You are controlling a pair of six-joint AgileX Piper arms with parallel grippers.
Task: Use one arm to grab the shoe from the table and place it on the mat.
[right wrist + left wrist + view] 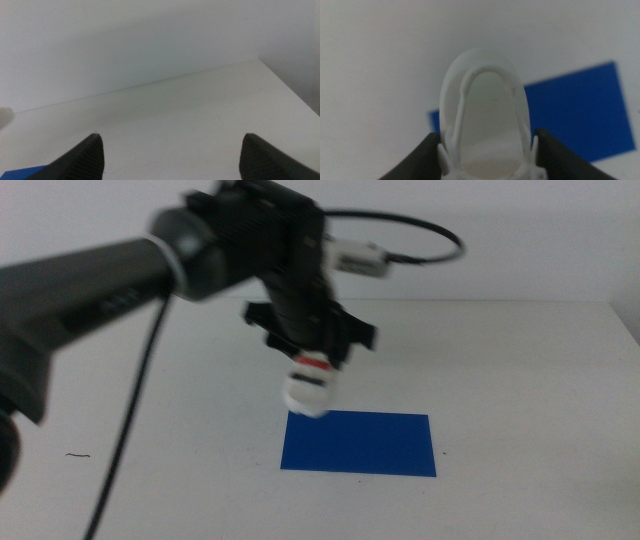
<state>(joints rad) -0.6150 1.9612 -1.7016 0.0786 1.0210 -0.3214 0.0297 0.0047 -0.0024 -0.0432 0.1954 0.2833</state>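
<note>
Next, my left gripper puts the white shoe down on the middle of the blue mat (pixel 366 440) (pixel 539 129).
My left arm (pixel 110 280) reaches in from the left, and its gripper (pixel 312 345) is shut on the white shoe (pixel 310 385), whose red strap shows just under the jaws. The shoe hangs toe-down in the air just above the far left corner of the blue mat (pixel 360 444), which lies flat on the white table (pixel 520 380). In the left wrist view the shoe's white sole (pixel 487 125) sits between the two dark jaws, with the mat (pixel 580 115) below and beside it. My right gripper (pixel 170 155) is open and empty above bare table, out of the middle view.
A black cable (pixel 410 230) loops above the left wrist, and another hangs down to the table at the left (pixel 125 440). The table's far edge (pixel 165 80) meets a pale wall. A small dark mark (pixel 78 454) lies at the left.
</note>
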